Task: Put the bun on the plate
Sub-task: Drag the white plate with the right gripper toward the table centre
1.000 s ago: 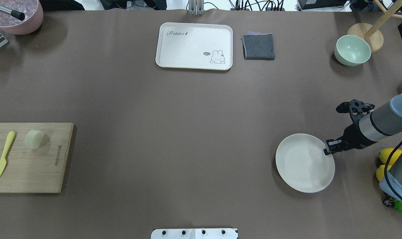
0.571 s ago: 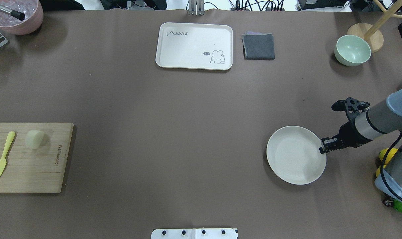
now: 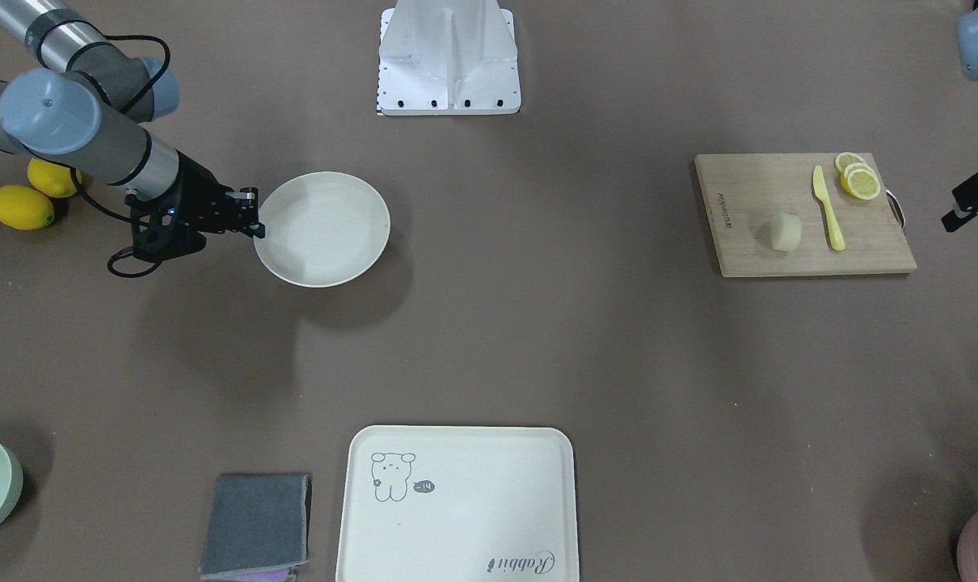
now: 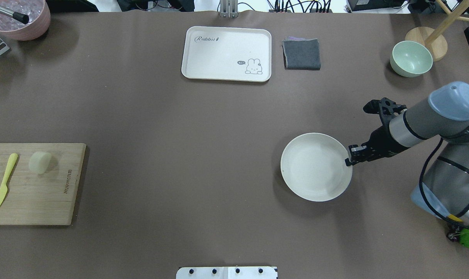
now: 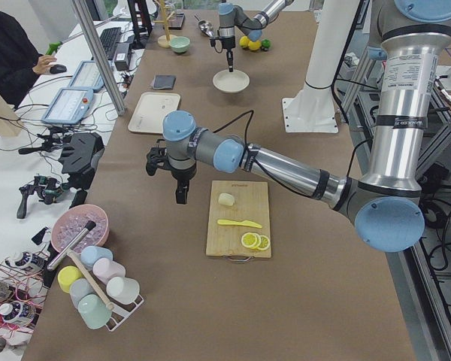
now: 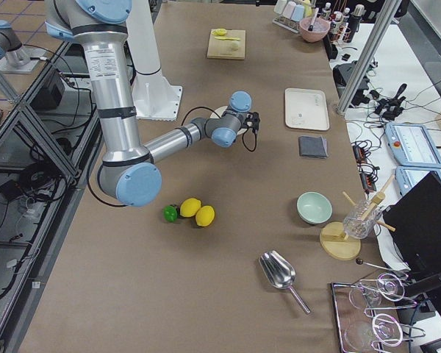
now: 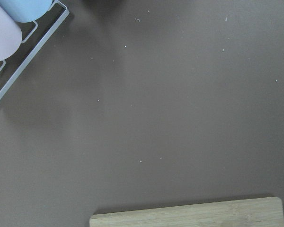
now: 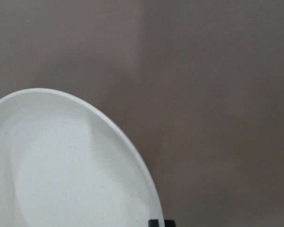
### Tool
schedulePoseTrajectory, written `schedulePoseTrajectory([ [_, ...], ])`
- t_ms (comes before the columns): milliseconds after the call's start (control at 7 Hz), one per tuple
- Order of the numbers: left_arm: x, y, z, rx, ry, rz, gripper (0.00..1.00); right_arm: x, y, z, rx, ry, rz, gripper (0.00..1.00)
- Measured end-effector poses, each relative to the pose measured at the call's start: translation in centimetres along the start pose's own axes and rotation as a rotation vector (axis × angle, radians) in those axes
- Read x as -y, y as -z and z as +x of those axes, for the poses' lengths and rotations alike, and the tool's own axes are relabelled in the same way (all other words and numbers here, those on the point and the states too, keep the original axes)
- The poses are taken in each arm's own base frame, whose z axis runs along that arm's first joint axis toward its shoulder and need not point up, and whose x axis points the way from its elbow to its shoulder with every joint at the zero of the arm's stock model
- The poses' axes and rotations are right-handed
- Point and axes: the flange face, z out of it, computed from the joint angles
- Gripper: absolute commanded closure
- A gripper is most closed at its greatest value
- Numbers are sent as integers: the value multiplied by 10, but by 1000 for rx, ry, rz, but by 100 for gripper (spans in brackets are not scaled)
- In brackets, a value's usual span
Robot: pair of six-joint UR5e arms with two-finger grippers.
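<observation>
The bun is beside the yellow knife on the cutting board. Next, I need to move my left gripper there and close it on the bun's middle (image 3: 785, 231).
The bun (image 4: 40, 162), a pale stubby chunk, lies on the wooden cutting board (image 4: 64, 193) at the table's left end, also seen as the bun (image 3: 785, 232). The round off-white plate (image 4: 316, 166) is right of the table's middle. My right gripper (image 4: 349, 160) is shut on its right rim; the plate (image 8: 61, 165) fills the lower left of the right wrist view. My left gripper (image 5: 180, 194) hangs fingers down over bare table beside the board's far side, apart from the bun. Whether it is open or shut does not show.
A yellow knife (image 4: 4, 182) and lemon slices (image 3: 857, 178) share the board. A rabbit-print tray (image 4: 226, 54), grey cloth (image 4: 301, 54) and green bowl (image 4: 411, 58) line the far edge. Two lemons (image 3: 22, 206) lie by my right arm's base.
My right gripper has carried the plate leftward and slightly away from the robot, towards the table's middle. The bun, knife and board have not moved.
</observation>
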Motion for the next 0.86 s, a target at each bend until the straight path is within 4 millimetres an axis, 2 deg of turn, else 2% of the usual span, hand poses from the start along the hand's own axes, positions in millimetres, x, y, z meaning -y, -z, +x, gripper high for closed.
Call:
schedulePoseTrajectory([
  [143, -4, -18, 23, -9, 13, -7, 3, 5, -20, -39, 13, -25, 10, 100],
  [286, -14, -40, 41, -4, 11, -8, 3, 9, -37, -68, 22, -42, 15, 100],
  [429, -30, -67, 50, 15, -13, -2, 3, 13, -51, -90, 24, -54, 18, 100],
  [571, -44, -92, 56, 23, -35, 6, 3, 21, -66, -108, 22, -64, 22, 100],
  [857, -74, -138, 68, 39, -51, -16, 3, 25, -87, -126, 10, -75, 27, 100],
])
